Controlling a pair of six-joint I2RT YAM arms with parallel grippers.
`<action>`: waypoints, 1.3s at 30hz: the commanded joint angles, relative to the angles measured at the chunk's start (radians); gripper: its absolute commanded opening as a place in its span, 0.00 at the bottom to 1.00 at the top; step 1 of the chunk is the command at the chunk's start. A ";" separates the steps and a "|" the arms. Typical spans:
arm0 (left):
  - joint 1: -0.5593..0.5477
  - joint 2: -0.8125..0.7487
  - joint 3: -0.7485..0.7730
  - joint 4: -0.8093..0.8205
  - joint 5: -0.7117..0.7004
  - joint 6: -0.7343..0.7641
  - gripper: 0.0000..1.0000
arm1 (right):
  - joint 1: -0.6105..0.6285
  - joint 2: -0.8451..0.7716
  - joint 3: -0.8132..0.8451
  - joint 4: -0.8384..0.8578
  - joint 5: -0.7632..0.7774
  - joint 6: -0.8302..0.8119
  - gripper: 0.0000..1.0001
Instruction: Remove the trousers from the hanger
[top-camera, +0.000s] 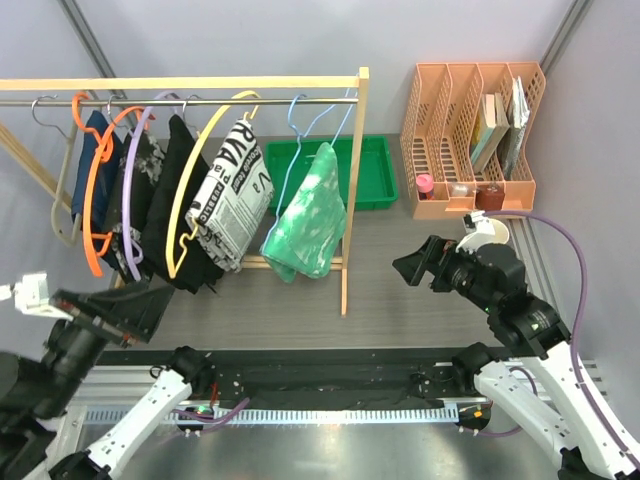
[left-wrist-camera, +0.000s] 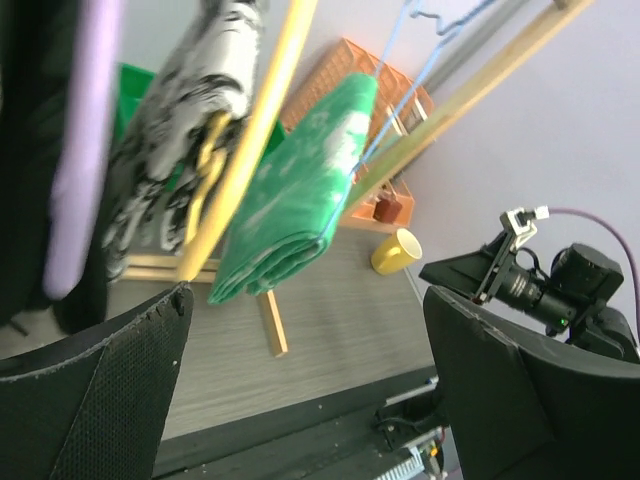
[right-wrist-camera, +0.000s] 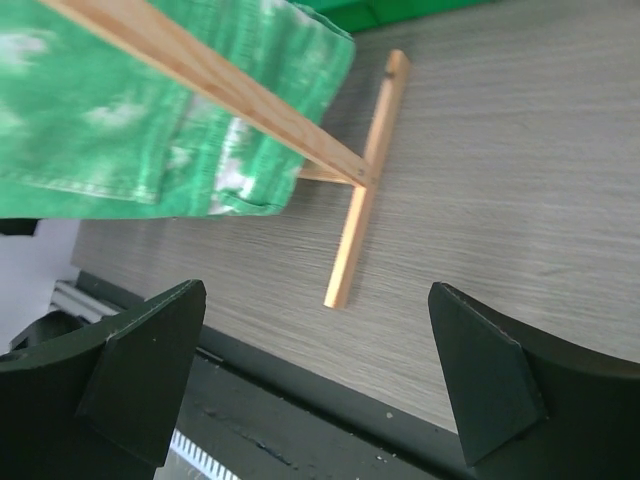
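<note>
Next, my left gripper closes on the near sloping arm (top-camera: 294, 160) (left-wrist-camera: 425, 72) of the light blue hanger, just below the hanger's twisted neck.
The green, white-mottled trousers (top-camera: 308, 215) hang folded over the thin light blue hanger (top-camera: 298, 130) at the right end of the rack's rail. The left wrist view shows the trousers (left-wrist-camera: 300, 190) and the blue hanger wire (left-wrist-camera: 400, 90) ahead and above. My left gripper (top-camera: 150, 305) (left-wrist-camera: 305, 300) is open and empty, high at the left, well short of the trousers. Right of the rack's post, my right gripper (top-camera: 412, 262) (right-wrist-camera: 315, 295) is also open and empty. It faces the trousers (right-wrist-camera: 150, 130) from beyond the post.
The wooden rack (top-camera: 352, 190) also carries dark garments and a newspaper-print one (top-camera: 232, 195) on orange, purple and yellow hangers. Its foot (right-wrist-camera: 360, 225) rests on the table. A green tray (top-camera: 375, 170) lies behind it, with an orange file organiser (top-camera: 470, 130) and a yellow mug (left-wrist-camera: 395, 250) at the right.
</note>
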 joint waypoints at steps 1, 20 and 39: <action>0.000 0.180 0.086 0.166 0.145 0.094 0.96 | -0.003 0.016 0.103 0.002 -0.103 -0.076 1.00; 0.000 0.780 0.273 0.531 0.297 0.324 0.87 | -0.002 0.017 0.206 -0.058 -0.229 -0.106 1.00; 0.000 0.883 0.141 0.763 0.418 0.331 0.47 | -0.002 -0.048 0.099 -0.032 -0.344 -0.059 0.98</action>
